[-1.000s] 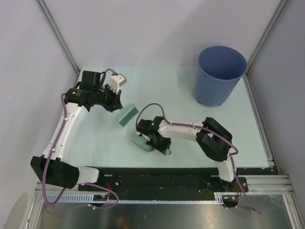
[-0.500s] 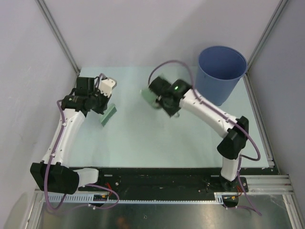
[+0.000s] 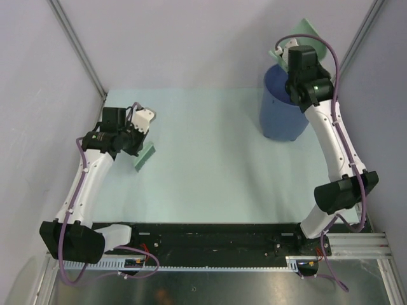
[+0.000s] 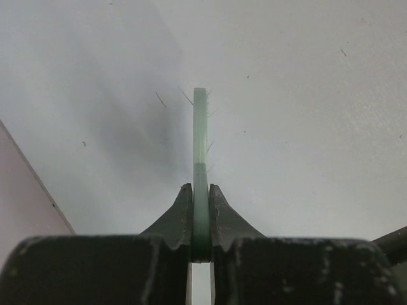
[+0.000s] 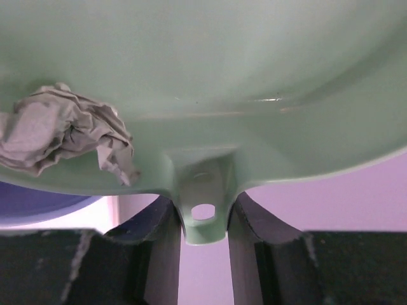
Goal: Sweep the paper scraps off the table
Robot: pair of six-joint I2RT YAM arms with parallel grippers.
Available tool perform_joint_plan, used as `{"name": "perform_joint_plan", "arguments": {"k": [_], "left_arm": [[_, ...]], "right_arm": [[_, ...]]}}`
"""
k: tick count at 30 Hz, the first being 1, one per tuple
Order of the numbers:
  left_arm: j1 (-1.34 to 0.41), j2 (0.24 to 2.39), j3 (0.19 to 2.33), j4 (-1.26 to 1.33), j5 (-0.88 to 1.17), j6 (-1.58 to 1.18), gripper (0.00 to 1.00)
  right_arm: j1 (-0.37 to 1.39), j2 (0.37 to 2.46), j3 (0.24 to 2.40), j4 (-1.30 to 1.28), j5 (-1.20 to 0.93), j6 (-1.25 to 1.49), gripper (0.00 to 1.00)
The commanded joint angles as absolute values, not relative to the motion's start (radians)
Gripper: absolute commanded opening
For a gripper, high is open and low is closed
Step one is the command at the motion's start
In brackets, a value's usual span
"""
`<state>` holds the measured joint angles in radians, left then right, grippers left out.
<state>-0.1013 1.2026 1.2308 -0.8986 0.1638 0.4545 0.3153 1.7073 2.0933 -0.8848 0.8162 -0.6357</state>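
Next, I will let go of the pale green brush with my left gripper on top of the green dustpan, once that lies on the table's middle (image 3: 222, 159), a little short of the blue bin.
One of the paper scraps (image 5: 63, 133), a grey crumpled piece, lies inside the pale green dustpan (image 5: 254, 57). My right gripper (image 5: 203, 219) is shut on the dustpan's handle tab. In the top view that gripper (image 3: 294, 56) holds the dustpan (image 3: 305, 30) high and tilted over the blue bin (image 3: 280, 117). My left gripper (image 4: 200, 190) is shut on the pale green brush (image 4: 200, 133), seen edge-on above the table (image 4: 305, 114). In the top view the left gripper (image 3: 137, 143) and brush (image 3: 145, 157) sit at the table's (image 3: 210, 159) left side. I see no scraps on the tabletop.
The blue bin stands at the table's far right corner, and its rim (image 5: 38, 203) shows under the dustpan. Grey walls with metal posts (image 3: 79, 47) enclose the table. A black and metal rail (image 3: 216, 232) runs along the near edge.
My right arm has lifted the dustpan from the table's middle up and over the blue bin. My left arm drew the brush back to the left, then held still.
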Motion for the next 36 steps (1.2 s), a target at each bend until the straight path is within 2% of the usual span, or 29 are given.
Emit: {"name": "perform_joint_plan", "arguments": {"k": [1, 2, 4, 5, 6, 14, 19, 22, 23, 25, 26, 32, 36], "left_arm": [[-0.1, 1.164, 1.224, -0.868, 0.204, 0.474, 0.0], [-0.1, 1.17, 1.226, -0.868, 0.207, 0.472, 0.0], [-0.1, 1.173, 1.229, -0.868, 0.216, 0.476, 0.0], [-0.1, 1.177, 1.23, -0.868, 0.218, 0.474, 0.0], [-0.1, 1.177, 1.232, -0.868, 0.221, 0.479, 0.0], [-0.1, 1.161, 1.23, -0.87, 0.218, 0.486, 0.0], [-0.1, 1.158, 1.229, -0.868, 0.213, 0.485, 0.0], [-0.1, 1.16, 1.235, -0.87, 0.227, 0.471, 0.0], [-0.1, 1.163, 1.242, -0.868, 0.23, 0.469, 0.0], [-0.1, 1.164, 1.253, -0.868, 0.239, 0.456, 0.0], [-0.1, 1.164, 1.262, -0.868, 0.242, 0.451, 0.0], [-0.1, 1.163, 1.293, -0.868, 0.242, 0.423, 0.0], [-0.1, 1.167, 1.301, -0.868, 0.238, 0.417, 0.0]], "right_arm": [[0.246, 1.6, 1.837, -0.282, 0.887, -1.264, 0.0], [0.233, 1.591, 1.778, -0.088, 0.89, -1.452, 0.0], [0.178, 1.575, 1.619, 0.145, 0.893, -1.679, 0.0], [0.161, 1.577, 1.573, 0.363, 0.888, -1.778, 0.0], [0.143, 1.578, 1.543, 0.421, 0.865, -1.916, 0.0], [0.095, 1.529, 1.396, 0.639, 0.723, -2.023, 0.0], [0.112, 1.516, 1.4, 0.601, 0.738, -1.944, 0.0], [0.205, 1.503, 1.515, 0.453, 0.833, -1.759, 0.0], [0.236, 1.497, 1.57, 0.252, 0.872, -1.561, 0.0], [0.349, 1.485, 1.687, -0.049, 0.871, -1.329, 0.0], [0.385, 1.48, 1.712, -0.127, 0.858, -1.143, 0.0], [0.674, 1.526, 1.862, -0.726, 0.777, -0.613, 0.0], [0.744, 1.681, 1.922, -1.023, 0.608, -0.231, 0.0]]}}
